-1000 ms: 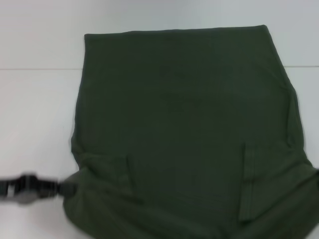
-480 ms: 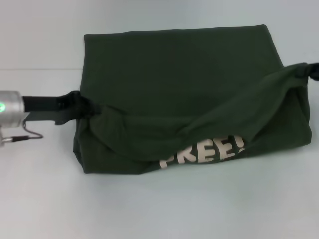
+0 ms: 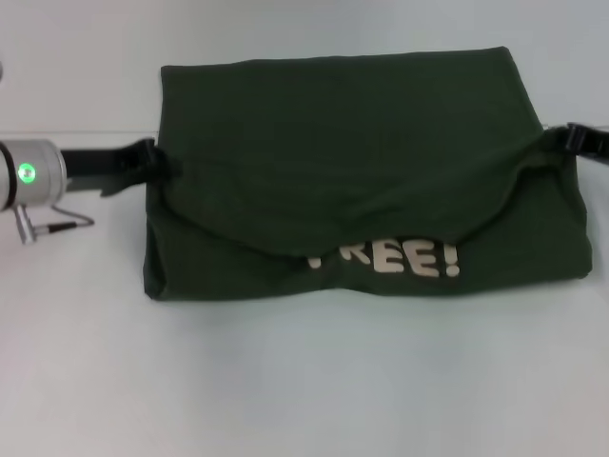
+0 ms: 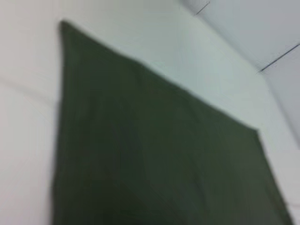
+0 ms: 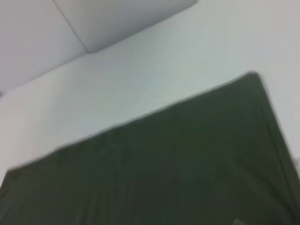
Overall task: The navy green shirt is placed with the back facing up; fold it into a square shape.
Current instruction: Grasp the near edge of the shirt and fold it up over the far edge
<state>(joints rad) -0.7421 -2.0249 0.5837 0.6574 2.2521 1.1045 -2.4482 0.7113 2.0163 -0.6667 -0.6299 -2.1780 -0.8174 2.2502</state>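
Observation:
Next, my left gripper releases the corner of the shirt flap on the shirt's side edge [image 3: 160, 158], just on the near side of the table's thin seam.
The navy green shirt [image 3: 333, 133] lies on the white table, its near part turned over toward the far side. On the turned-up underside, cream lettering [image 3: 400, 259] reads "REE!". The folded flap sags in the middle between two held corners. My left gripper [image 3: 164, 164] is shut on the flap's left corner, at the shirt's left edge. My right gripper [image 3: 567, 136] is shut on the right corner, at the right edge. The left wrist view shows plain green cloth [image 4: 150, 154] and white table. The right wrist view also shows cloth and table, with no fingers.
White table [image 3: 285, 381] surrounds the shirt, with a wide bare strip on the near side. A thin seam line [image 3: 76, 131] crosses the table behind the left arm. The left arm's silver wrist with a green light [image 3: 27, 173] sits at the left border.
Both grippers have lifted the shirt's near corners and carried them toward the far side. The near part has flipped over, exposing the lettering, and the flap now lies lower and farther back.

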